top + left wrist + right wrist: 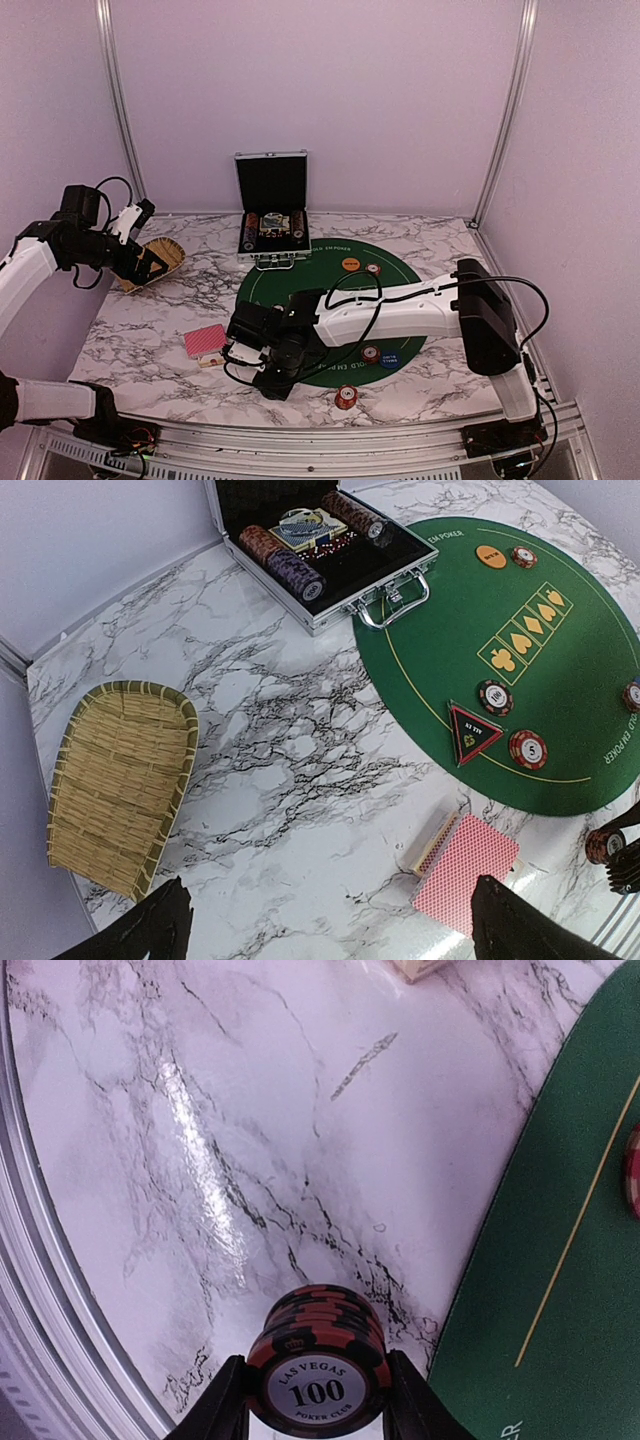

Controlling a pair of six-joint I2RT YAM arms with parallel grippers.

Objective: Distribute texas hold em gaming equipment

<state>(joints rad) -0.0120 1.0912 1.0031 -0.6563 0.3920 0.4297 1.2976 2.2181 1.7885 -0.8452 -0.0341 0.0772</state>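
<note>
Next, I let go of the red/black chip with my right gripper on the mat (391, 273) beside the red chip near the orange disc.
My right gripper (318, 1368) is shut on a stack of red/black "100" poker chips (320, 1325), low over the marble beside the green mat's edge (560, 1290). In the top view it (264, 370) sits near the front left of the mat. Red-backed cards (205, 340) lie on the marble to its left, also in the left wrist view (465, 872). My left gripper (332, 905) is open and empty, high above the marble; in the top view it (145, 262) is by the woven tray. The mat holds a black triangular marker (472, 730), chips (527, 748), and an orange disc (491, 556).
The open silver-edged case (400, 565) with chip rolls stands behind the mat. The woven tan tray (120, 780) lies at the far left. A blue disc (388, 358) lies on the mat and a stack of red chips (346, 397) on the marble near the front rail.
</note>
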